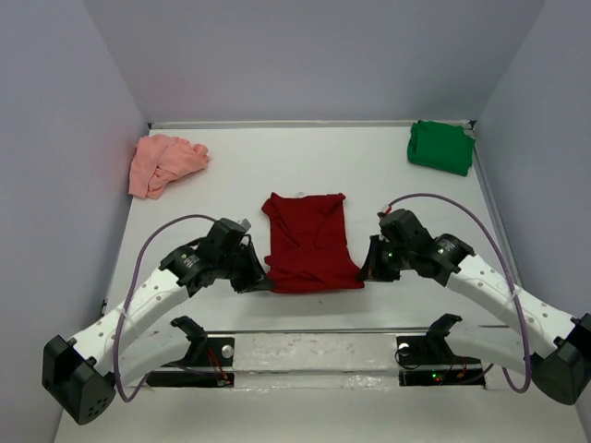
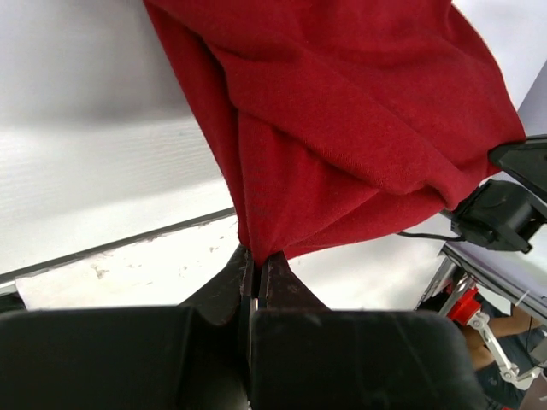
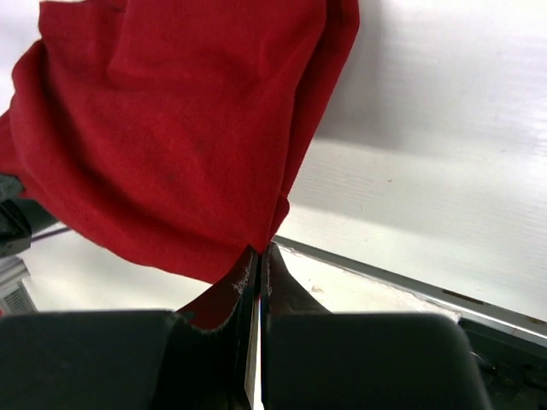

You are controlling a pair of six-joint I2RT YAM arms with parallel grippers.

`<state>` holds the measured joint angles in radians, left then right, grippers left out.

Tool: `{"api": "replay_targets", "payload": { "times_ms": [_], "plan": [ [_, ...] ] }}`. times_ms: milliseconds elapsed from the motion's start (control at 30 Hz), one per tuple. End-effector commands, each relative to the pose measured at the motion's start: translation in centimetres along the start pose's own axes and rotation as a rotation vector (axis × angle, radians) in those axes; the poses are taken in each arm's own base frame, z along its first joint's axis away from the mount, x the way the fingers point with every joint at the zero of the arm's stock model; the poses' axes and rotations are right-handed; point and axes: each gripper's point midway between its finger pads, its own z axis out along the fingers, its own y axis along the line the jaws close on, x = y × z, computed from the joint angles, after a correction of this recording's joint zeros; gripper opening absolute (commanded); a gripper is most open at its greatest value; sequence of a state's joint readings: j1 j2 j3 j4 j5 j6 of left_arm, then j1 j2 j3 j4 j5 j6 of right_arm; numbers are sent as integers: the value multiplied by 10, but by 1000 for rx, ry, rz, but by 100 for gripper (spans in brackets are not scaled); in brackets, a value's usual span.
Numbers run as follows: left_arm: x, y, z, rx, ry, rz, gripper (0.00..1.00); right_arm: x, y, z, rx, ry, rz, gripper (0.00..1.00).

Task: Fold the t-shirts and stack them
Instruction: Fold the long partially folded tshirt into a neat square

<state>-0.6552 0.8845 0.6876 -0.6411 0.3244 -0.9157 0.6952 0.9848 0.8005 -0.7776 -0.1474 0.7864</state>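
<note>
Next, I release the hem corner of the dark red t-shirt, now lifted a little off the table, with my left gripper on its far shoulder (image 1: 268, 196) facing the salmon-pink t-shirt.
The dark red t-shirt (image 1: 309, 240) lies spread in the middle of the table. My left gripper (image 1: 257, 277) is shut on its near left corner, and the cloth (image 2: 342, 111) rises from the closed jaws in the left wrist view. My right gripper (image 1: 367, 269) is shut on its near right corner, and the cloth (image 3: 171, 128) hangs from the closed jaws in the right wrist view. The near hem is lifted a little off the table. The salmon-pink t-shirt (image 1: 162, 162) lies crumpled at the far left. The green t-shirt (image 1: 440, 146) lies neatly folded at the far right corner.
White walls enclose the table on three sides. The table's near edge (image 1: 314, 318) runs just in front of the two grippers, with the arm bases (image 1: 208, 355) below it. The right arm's cable (image 1: 462, 208) loops over the table's right side.
</note>
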Motion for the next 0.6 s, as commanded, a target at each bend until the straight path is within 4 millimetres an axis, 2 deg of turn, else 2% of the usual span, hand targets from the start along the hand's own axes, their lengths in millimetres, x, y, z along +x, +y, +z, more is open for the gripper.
{"api": "replay_targets", "payload": {
  "times_ms": [0, 67, 100, 133, 167, 267, 333, 367, 400, 433, 500, 567],
  "plan": [
    [-19, -19, -15, -1, -62, 70, 0, -30, 0, -12, 96, -95, -27, 0],
    [-26, -19, -14, -41, -65, 85, 0, -39, 7, -14, 94, -106, -47, 0],
    [-36, -27, -20, -42, -101, 114, 0, -41, 9, -13, 95, -105, -51, 0],
    [-39, -28, -17, -58, -97, 122, 0, -46, 8, -11, 110, -118, -66, 0],
    [-46, -37, -21, -49, -114, 139, 0, -55, 10, -9, 127, -134, -72, 0],
    [-62, -47, -19, -77, -133, 187, 0, -73, 20, -4, 144, -156, -108, 0],
    [-71, -47, -12, -113, -125, 212, 0, -82, 24, 4, 166, -150, -136, 0],
    [-78, -56, -13, -100, -141, 228, 0, -89, 25, 4, 182, -165, -144, 0],
    [-83, -59, -13, -98, -145, 237, 0, -100, 35, 1, 170, -188, -153, 0],
    [-90, -57, -7, -121, -137, 245, 0, -105, 38, 3, 172, -192, -179, 0],
    [-105, -66, -11, -111, -164, 257, 0, -115, 39, 11, 207, -193, -198, 0],
    [-123, -69, -11, -112, -183, 260, 0, -133, 45, 9, 209, -215, -208, 0]
  ]
}}
